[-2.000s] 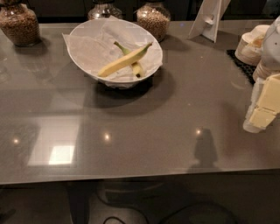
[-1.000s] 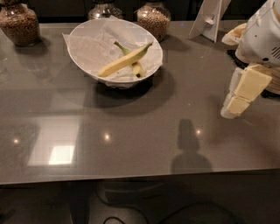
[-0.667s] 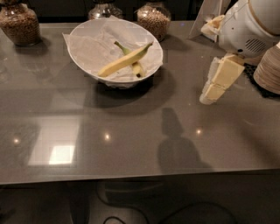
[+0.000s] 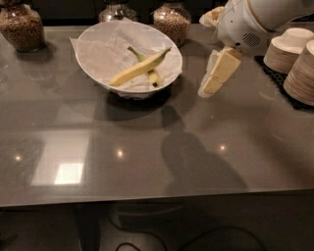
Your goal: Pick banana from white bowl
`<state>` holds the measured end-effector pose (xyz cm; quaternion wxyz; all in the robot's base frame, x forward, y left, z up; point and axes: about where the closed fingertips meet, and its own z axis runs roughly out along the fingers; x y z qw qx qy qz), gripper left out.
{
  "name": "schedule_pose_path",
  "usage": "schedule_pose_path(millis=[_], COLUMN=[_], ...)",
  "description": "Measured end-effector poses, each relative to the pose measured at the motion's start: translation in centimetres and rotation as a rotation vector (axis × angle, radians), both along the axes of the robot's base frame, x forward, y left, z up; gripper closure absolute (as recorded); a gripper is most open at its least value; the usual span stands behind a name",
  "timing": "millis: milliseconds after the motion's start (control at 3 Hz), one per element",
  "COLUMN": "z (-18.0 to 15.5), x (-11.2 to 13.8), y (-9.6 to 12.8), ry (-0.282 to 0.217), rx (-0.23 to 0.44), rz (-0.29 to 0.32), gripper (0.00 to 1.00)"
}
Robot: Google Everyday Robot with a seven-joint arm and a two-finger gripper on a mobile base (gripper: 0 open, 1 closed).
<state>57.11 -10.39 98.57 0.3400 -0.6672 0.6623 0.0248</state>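
Observation:
Next, my gripper closes on the long pale yellow banana's stem half (image 4: 150, 64), where it crosses the shorter banana.
The white bowl (image 4: 98, 63), lined with crinkled white paper, stands at the back middle of the grey table. In it lies the long pale yellow banana (image 4: 137, 68), its greenish stem tip pointing to the upper right. A shorter banana (image 4: 151, 74) with a green stem and dark end lies partly under it. My gripper (image 4: 207, 89) hangs from the white arm just right of the bowl, above the table and a little off the bowl's rim. It holds nothing.
Three glass jars of grain (image 4: 19, 27) (image 4: 114, 10) (image 4: 172, 22) stand along the back edge. Stacks of beige cups or bowls (image 4: 289, 49) sit on a black mat at the right. The table's front edge (image 4: 157, 196) runs across the lower part.
My arm and gripper have moved leftward from the right edge of the table to just beside the bowl. The bowl and bananas have not moved.

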Motion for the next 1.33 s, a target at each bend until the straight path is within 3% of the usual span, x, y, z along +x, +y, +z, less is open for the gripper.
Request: schedule_pose_path(millis=[333,1000,1333], z=[-0.1,-1.0,-1.5], x=[1.8,8.7,11.6], y=[1.6,7.4,10.1], ry=[-0.058,-0.149,-0.168], rx=[0.000,0.033,0.052], rz=[0.043,0.154,0.192], gripper=[0.00,0.03,0.28])
